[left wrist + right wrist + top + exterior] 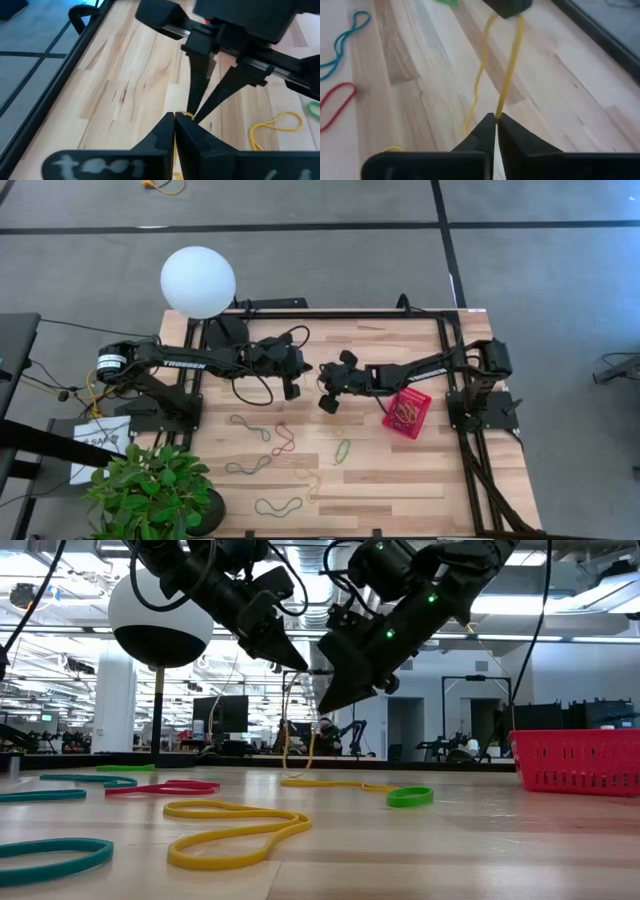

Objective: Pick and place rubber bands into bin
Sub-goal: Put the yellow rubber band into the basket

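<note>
Next, my right gripper drops the yellow rubber band on top of the rubber bands in the middle of the red bin (407, 413).
A yellow rubber band (479, 80) hangs between my two grippers over the middle of the table. My left gripper (293, 392) is shut on its top end. My right gripper (326, 406), a little lower and to the right, is shut on one strand. More rubber bands lie flat on the wood nearer the front: green (250, 425), red (283, 440), green (342, 450), teal (248, 467). The red bin (420, 405) stands right of my right gripper, with several bands inside it. My left gripper pinches the yellow band's top end (186, 115) between its two fingertips, slanting down from the table's left. The loop hangs below the fingers, and its lower end (330, 783) lies on the table. My right gripper pinches one strand (501, 106) of the loop between its fingertips, slanting down from the table's right, below the left gripper's tips. That strand runs straight up to the left gripper; the other strand (476, 87) hangs free beside the fingers.
A white globe lamp (198, 280) stands at the far left corner and a potted plant (150, 490) at the near left. Close to the low camera lie a yellow band (235, 835) and a small green one (410, 797).
</note>
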